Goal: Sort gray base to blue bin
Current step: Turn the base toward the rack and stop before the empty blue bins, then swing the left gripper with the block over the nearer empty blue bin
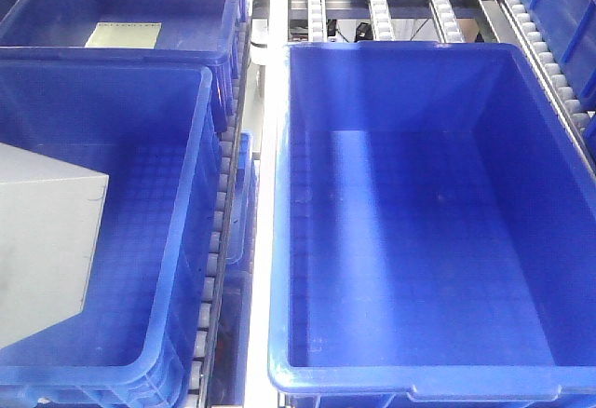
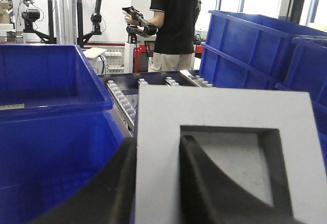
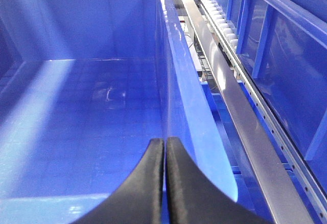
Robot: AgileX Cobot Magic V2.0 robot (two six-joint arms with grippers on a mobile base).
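Observation:
The gray base will go down from my left gripper into the empty blue bin across the rails (image 1: 447, 317), near the bin's front side.
The gray base (image 2: 219, 109) fills the left wrist view, its square recessed pocket facing the camera. My left gripper (image 2: 157, 150) is shut on its left wall, with one finger (image 2: 110, 188) outside and the other inside the pocket. In the front view the gray base (image 1: 42, 240) hangs at the far left over a blue bin (image 1: 112, 69); the gripper itself is hidden there. A second, empty blue bin (image 1: 400, 47) stands to the right. My right gripper (image 3: 164, 142) is shut and empty, outside this bin, in front of its near right corner.
A blue crate with a pale greenish sheet (image 1: 123, 35) stands at the back left. Metal roller rails (image 1: 265, 101) run between the bins and also show in the right wrist view (image 3: 240, 106). More blue crates (image 2: 255, 45) and a standing person (image 2: 176, 24) show behind the base.

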